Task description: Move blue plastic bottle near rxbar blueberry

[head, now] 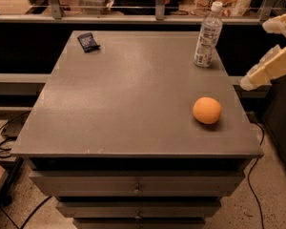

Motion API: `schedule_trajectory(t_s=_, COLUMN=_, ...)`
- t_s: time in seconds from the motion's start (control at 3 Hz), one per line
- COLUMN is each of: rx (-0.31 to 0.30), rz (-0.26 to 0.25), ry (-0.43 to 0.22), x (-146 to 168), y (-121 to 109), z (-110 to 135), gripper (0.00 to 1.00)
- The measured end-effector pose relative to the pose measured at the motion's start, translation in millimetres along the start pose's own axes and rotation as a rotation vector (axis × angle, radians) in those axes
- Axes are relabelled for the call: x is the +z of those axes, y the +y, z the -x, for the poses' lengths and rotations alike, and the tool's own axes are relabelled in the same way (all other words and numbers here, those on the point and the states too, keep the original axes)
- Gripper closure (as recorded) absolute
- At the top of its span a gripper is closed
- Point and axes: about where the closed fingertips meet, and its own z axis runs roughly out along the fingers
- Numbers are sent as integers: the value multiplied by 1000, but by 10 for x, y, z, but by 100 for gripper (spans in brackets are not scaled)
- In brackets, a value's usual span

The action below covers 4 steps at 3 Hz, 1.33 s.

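Next, my gripper goes to the middle of the plastic bottle (208,37), about halfway between its white cap and its base, and closes there.
The plastic bottle (207,35), clear with a white cap and a pale label, stands upright at the table's far right corner. The rxbar blueberry (88,42), a small flat dark navy wrapper, lies at the far left corner, far from the bottle. My gripper (268,68) is a pale shape at the right edge of the view. It hangs off the table's right side, to the right of the bottle and a little nearer than it, touching nothing.
An orange (207,110) sits near the right front of the grey table (128,109). Drawers run under the front edge. A metal railing (157,4) runs behind the table. Cables lie on the floor at left and right.
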Motion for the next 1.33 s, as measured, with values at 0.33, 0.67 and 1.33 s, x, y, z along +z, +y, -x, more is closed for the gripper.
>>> schedule_trajectory(t_s=0.33, rx=42, rz=19, ry=-108, x=192, y=-322, z=65, gripper=0)
schedule_trajectory(t_s=0.67, rx=52, rz=15, ry=-114, x=224, y=-329, z=73, gripper=0)
schedule_trajectory(t_s=1.33, rx=198, rz=-146, ry=-249, x=624, y=-934, z=197, gripper=0)
